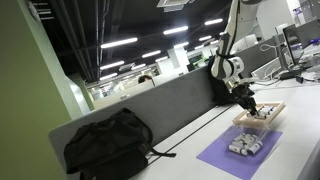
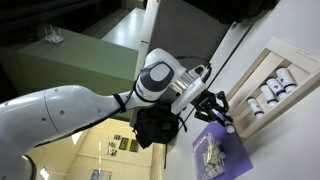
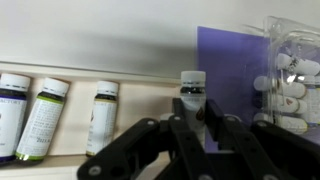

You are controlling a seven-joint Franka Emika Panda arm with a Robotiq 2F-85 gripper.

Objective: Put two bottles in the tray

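Next, my gripper lets go of the small white-capped bottle in the tray (image 1: 261,114) (image 3: 112,122), against the lying bottle nearest the purple mat.
My gripper (image 3: 192,116) is shut on a small bottle (image 3: 191,84) with a white cap and white label, held lying flat between the fingers. It hangs over the edge where the light-wood tray (image 3: 73,112) meets the purple mat (image 3: 228,60). Four like bottles (image 3: 103,115) lie side by side in the tray. More whitish bottles (image 3: 291,92) sit clustered on the mat. In both exterior views the gripper (image 1: 246,101) (image 2: 215,108) hovers just above the tray (image 1: 268,119) (image 2: 258,68), with the bottle cluster (image 1: 245,146) (image 2: 210,156) on the mat beside it.
A black backpack (image 1: 110,146) lies on the desk against the grey partition (image 1: 170,105), away from the tray. The purple mat (image 1: 225,157) lies near the desk's front edge. Monitors and cables stand behind the arm.
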